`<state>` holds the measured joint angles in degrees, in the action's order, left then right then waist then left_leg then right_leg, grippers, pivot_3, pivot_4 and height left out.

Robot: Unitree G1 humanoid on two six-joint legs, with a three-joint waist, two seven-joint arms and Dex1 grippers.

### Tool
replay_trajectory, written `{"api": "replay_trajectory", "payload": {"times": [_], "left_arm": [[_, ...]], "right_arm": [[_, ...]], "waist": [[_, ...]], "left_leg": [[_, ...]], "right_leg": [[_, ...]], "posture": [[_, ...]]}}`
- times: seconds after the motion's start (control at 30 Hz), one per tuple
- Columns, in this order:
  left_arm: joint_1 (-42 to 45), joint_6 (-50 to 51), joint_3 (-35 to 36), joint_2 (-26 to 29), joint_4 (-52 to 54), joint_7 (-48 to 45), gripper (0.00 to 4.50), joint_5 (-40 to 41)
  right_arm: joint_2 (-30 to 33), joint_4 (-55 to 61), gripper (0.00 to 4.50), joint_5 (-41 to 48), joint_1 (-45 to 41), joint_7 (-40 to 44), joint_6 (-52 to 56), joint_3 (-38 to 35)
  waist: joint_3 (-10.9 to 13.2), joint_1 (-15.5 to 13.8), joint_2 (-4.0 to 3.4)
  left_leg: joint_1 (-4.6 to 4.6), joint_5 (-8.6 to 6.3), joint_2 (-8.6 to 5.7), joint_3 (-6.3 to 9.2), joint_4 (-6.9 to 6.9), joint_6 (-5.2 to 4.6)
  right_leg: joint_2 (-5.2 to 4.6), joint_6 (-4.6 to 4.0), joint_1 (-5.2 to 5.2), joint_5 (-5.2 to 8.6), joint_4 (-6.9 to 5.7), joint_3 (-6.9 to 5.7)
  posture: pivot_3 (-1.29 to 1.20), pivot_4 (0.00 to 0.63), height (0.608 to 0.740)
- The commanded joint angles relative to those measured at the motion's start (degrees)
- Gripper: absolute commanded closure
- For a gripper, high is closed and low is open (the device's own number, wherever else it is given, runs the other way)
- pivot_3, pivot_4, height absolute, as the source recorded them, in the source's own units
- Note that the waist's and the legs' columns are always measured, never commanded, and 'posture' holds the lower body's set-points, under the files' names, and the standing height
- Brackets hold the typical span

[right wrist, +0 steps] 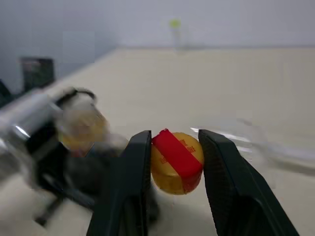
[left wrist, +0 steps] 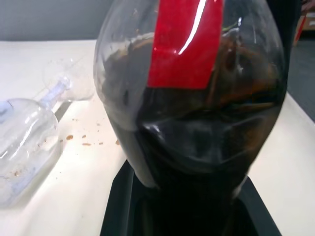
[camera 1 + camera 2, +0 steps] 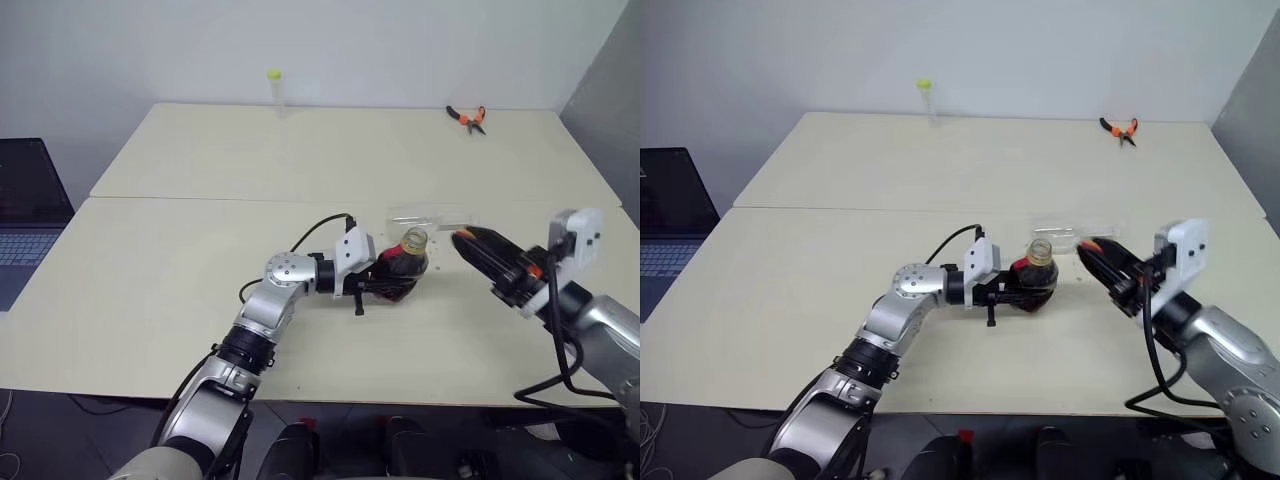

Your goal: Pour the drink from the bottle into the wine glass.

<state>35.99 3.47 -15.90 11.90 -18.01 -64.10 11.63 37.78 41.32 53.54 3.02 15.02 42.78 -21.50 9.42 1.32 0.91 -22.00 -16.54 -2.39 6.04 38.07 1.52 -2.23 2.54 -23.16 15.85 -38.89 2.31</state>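
Observation:
Next, my left gripper releases the bottle on the bare table just this side of the seam (image 3: 271, 228), so that the bottle is set there facing the tube.
The bottle (image 3: 404, 266) stands just off the table near its middle, uncapped, with a red label (image 2: 184, 44). My left gripper (image 3: 385, 282) is shut on its round belly from the left. The dark brown drink (image 2: 197, 147) fills the lower belly. My right gripper (image 1: 174, 142) hovers to the right of the neck, pointing at it, shut on the yellow-and-red cap (image 1: 176, 163). Its black fingers (image 3: 478, 250) end close to the bottle's mouth. The wine glass (image 3: 430, 214) lies on its side on the table just behind the bottle, its bowl (image 2: 24, 137) empty.
A thin yellow-capped tube (image 3: 275, 90) stands at the table's far edge. Orange-handled pliers (image 3: 467, 117) lie at the far right. A laptop (image 3: 25, 215) sits off the left side. Small brown drops of drink (image 2: 78, 138) dot the table beside the glass.

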Motion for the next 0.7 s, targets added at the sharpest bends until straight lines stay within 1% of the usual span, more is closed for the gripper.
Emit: {"api": "replay_trajectory", "payload": {"times": [0.03,0.1,0.2,0.33,0.47,0.63,0.7], "left_arm": [[-0.1,0.8,0.2,0.5,5.0,-2.8,3.86,2.7],[0.1,0.8,-0.2,0.9,5.6,-4.2,3.86,2.9],[0.7,0.4,-0.1,0.8,5.1,-4.9,3.86,2.7],[1.6,-0.5,-0.4,0.6,4.3,-6.1,3.86,2.3],[2.2,-1.0,-0.3,0.3,3.6,-6.0,3.86,2.0],[2.1,-1.3,-0.1,0.1,3.5,-5.3,3.86,1.9],[1.7,-1.2,0.0,0.3,3.9,-5.0,3.86,1.9]], "right_arm": [[2.2,0.8,3.32,-9.4,7.0,4.1,-5.5,-0.6],[0.9,-2.8,3.32,-15.3,11.4,4.6,-9.3,0.7],[-1.8,-7.9,3.32,-20.6,12.6,5.0,-13.6,3.1],[-4.5,-15.6,3.32,-26.4,10.3,5.1,-17.5,6.0],[-7.2,-22.2,3.32,-28.9,6.9,6.0,-20.6,6.9],[-7.9,-27.5,3.32,-30.6,4.8,8.1,-22.4,7.0],[-7.7,-28.0,2.58,-30.6,4.9,9.1,-22.1,7.2]], "waist": [[0.0,0.1,-0.01],[0.0,0.2,0.0],[0.0,0.4,-0.02],[0.0,0.5,-0.05],[0.0,0.3,-0.05],[0.0,0.3,-0.05],[0.0,0.3,-0.05]], "left_leg": [[0.02,0.0,0.02,0.0,0.0,0.0],[0.04,0.0,0.06,0.02,-0.01,0.0],[0.14,0.0,0.06,-0.06,0.0,0.0],[0.19,0.0,0.09,-0.1,-0.02,0.0],[0.15,0.01,0.07,-0.08,-0.01,0.01],[0.14,0.01,0.06,-0.07,-0.01,0.01],[0.15,0.01,0.06,-0.08,-0.01,0.01]], "right_leg": [[0.02,0.0,0.0,0.0,-0.03,0.0],[0.07,0.0,0.01,0.0,-0.05,-0.02],[0.08,0.0,0.05,0.0,-0.09,0.05],[0.14,0.0,0.04,0.0,-0.11,0.1],[0.1,0.0,0.04,0.0,-0.07,0.08],[0.08,0.0,0.04,0.0,-0.07,0.07],[0.08,0.0,0.04,0.0,-0.07,0.08]], "posture": [[0.0,0.15,0.74],[0.0,0.15,0.74],[0.0,0.15,0.74],[0.0,0.15,0.74],[0.0,0.15,0.74],[0.0,0.15,0.74],[0.0,0.15,0.74]]}}
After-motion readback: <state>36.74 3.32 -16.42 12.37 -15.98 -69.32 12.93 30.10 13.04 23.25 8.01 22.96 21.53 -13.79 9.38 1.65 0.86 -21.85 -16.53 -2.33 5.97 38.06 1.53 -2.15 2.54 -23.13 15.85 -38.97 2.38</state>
